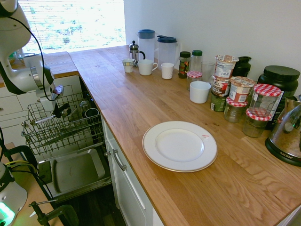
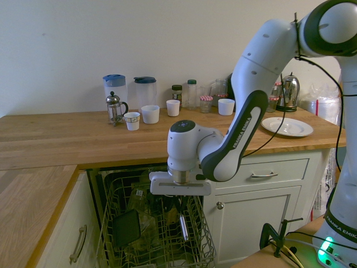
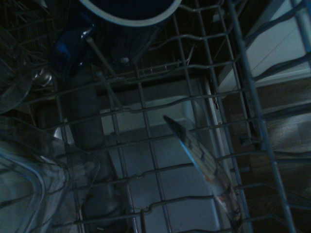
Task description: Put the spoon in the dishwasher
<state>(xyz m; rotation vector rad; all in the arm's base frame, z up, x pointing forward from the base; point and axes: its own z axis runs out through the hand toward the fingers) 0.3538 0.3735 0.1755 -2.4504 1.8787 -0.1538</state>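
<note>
The spoon is to go in the wire rack (image 2: 177, 240), between the clear glass container and the white cabinet. Next, my gripper lets go of it there.
The dishwasher stands open, its grey wire rack (image 1: 61, 134) pulled out over the steel door panel (image 1: 77, 169). My gripper (image 2: 177, 207) hangs just above the rack (image 2: 150, 234), pointing down, shut on the spoon (image 2: 183, 226). The spoon's thin shiny handle sticks out above the rack wires. In the wrist view the spoon (image 3: 199, 160) shows as a bright strip slanting across the wire grid. From the first exterior view my gripper (image 1: 60, 112) is low over the rack's far part, and the spoon's bright handle shows clearly below it.
In the rack sit a dark blue mug with a pale rim (image 3: 129, 12) and a clear glass container (image 3: 29, 170). On the wooden counter are a white plate (image 1: 179, 146), mugs, jars, jugs and a kettle. The white cabinet (image 1: 127, 188) adjoins the dishwasher.
</note>
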